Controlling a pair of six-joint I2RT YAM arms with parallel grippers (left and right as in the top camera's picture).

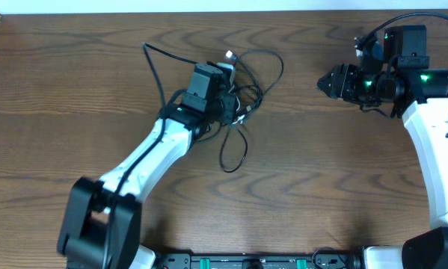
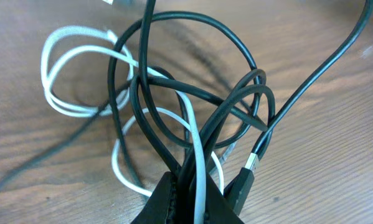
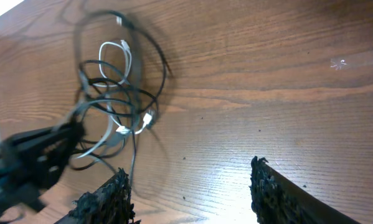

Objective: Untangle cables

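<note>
My right gripper is to move next to the cables' black pieces (image 1: 249,94) (image 3: 134,106) just beside my left gripper's fingers and close there, because those pieces still cross.
The cables (image 1: 247,88) lie as a tangle of thin black and white cords left of the table's middle, with one black loop (image 1: 233,153) trailing toward the front. My left gripper (image 1: 236,109) is at the tangle's left side. In the left wrist view it (image 2: 191,198) is shut on a black strand and a white strand of the cables (image 2: 192,106), and a black plug end (image 2: 241,185) hangs just to the right. My right gripper (image 1: 322,81) hovers open to the right of the tangle, with nothing between its fingers (image 3: 105,199). The right wrist view shows the cables (image 3: 118,99) ahead.
The wooden table (image 1: 321,172) stretches to the right and front of the tangle. The left arm (image 1: 145,161) runs diagonally from the front left. The right arm (image 1: 433,142) stands along the right edge. A pale wall edge (image 1: 171,6) borders the back.
</note>
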